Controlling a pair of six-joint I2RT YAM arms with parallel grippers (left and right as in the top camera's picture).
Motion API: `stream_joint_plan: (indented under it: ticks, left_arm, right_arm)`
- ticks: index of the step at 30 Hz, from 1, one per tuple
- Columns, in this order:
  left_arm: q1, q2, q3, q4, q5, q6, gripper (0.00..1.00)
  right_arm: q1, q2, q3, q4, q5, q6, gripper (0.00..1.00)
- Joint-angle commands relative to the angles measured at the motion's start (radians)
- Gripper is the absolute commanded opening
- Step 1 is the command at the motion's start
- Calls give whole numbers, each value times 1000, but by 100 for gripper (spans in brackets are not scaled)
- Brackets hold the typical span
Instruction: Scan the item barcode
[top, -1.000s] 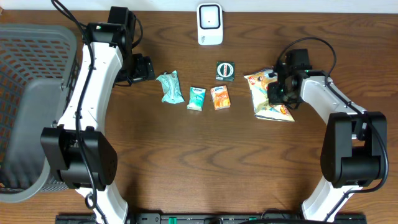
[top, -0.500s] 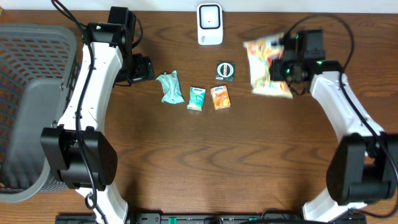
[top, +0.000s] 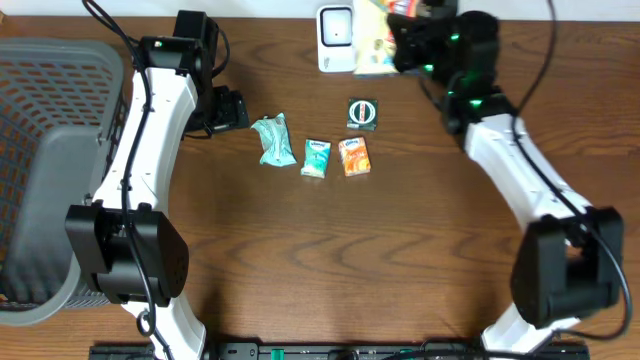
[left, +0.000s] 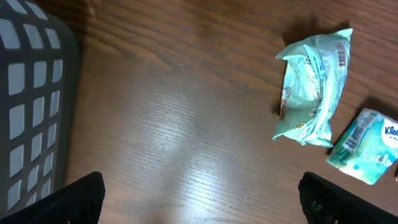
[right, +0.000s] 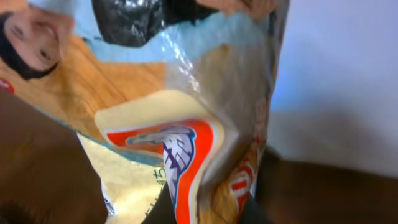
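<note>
I will use my right gripper to let go of the snack bag on the table's far corner (top: 582, 92), on the side of the table away from the basket.
The item is a crinkled snack bag (top: 372, 40) printed in orange, blue and cream. My right gripper (top: 405, 40) is shut on it and holds it in the air at the table's far edge, right beside the white scanner (top: 337, 38). In the right wrist view the snack bag (right: 155, 93) fills the frame, pinched at its lower edge by the right gripper (right: 205, 208). No barcode shows on it. My left gripper (top: 238, 110) hangs open over bare wood, left of a teal packet (left: 314, 87), with nothing in the left gripper (left: 199, 199).
A row of small goods lies mid-table: the teal packet (top: 271, 139), a tissue pack (top: 316, 157), an orange packet (top: 353, 156) and a black round-marked item (top: 362, 113). A grey slatted basket (top: 50, 150) stands at the left edge, its wall (left: 31, 93) close to the left gripper.
My right gripper has lifted the snack bag off the table at the right and carried it up and left to the scanner. The left arm has not moved.
</note>
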Motion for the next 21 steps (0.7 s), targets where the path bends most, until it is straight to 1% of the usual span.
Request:
stream_joint_plan:
  ticks: [1,3,6,11,15,18,21]
  left_arm:
    - [3,-2,-10,-2,-13,16,98]
    - [3,-2,-10,-2,-13,16,98]
    - [3,-2,-10,-2,-13,16,98]
    - [3,-2,-10,-2,-13,16,98]
    - [3,-2,-10,-2,-13,16,98]
    - [3,-2,-10,-2,-13,16,98]
    - [3,-2,-10,-2,-13,16,98]
  right_arm:
    - [47,66,50,95,157,15,1]
    - [55,117,121,91,206,14,1]
    - [56,220,259,60,206,11,1]
    - [60,459,584,-50,206,11,1]
    - [61,615,800,-145,206,11,1]
    - [68,684,867,-155,208,10,1]
    - [82,712,871,-130,208,8,1]
